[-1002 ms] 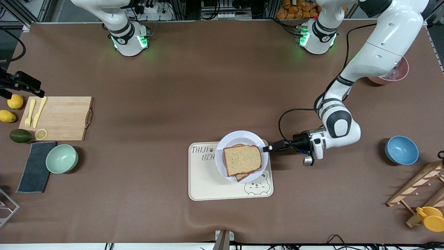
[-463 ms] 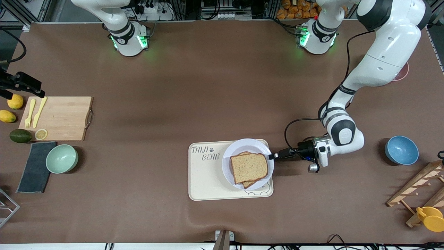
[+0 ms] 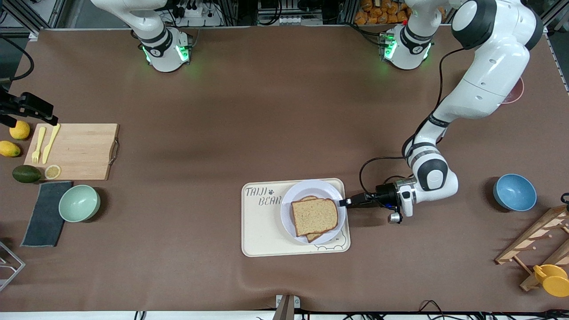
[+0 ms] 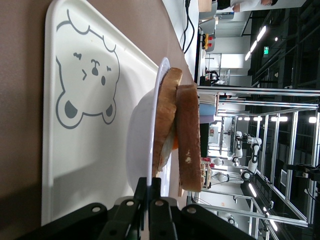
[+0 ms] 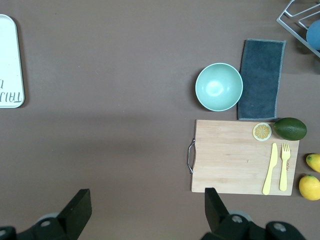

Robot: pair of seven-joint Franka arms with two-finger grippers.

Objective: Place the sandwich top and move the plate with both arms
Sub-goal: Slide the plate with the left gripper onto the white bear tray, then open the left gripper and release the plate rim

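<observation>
The plate will go down from my left gripper on the bear-printed tray (image 3: 307, 212) (image 4: 134, 138), between the black lettering and the bear drawing.
The sandwich top (image 3: 314, 216), a plain brown bread slice, lies on a lower slice on the pale round plate (image 3: 306, 187). The plate rests over the bear-printed tray (image 3: 262, 231), at its end toward the left arm. My left gripper (image 3: 344, 202) is shut on the plate's rim on that side. In the left wrist view the fingers (image 4: 141, 192) pinch the thin rim (image 4: 154, 155), with the sandwich top (image 4: 189, 135) just past them. My right gripper (image 5: 145, 200) is open and holds nothing, high over bare table between the tray (image 5: 9, 60) and the cutting board (image 5: 235, 160). It is at the left edge of the front view.
At the right arm's end are a cutting board (image 3: 75, 151) with yellow cutlery, a mint bowl (image 3: 79, 203), a dark cloth (image 3: 44, 213) and fruit. At the left arm's end stand a blue bowl (image 3: 514, 192) and a wooden rack (image 3: 533, 240).
The left gripper has carried the plate nearer to the front camera over the tray, first toward the left arm's end, then slightly back. The right arm has not moved.
</observation>
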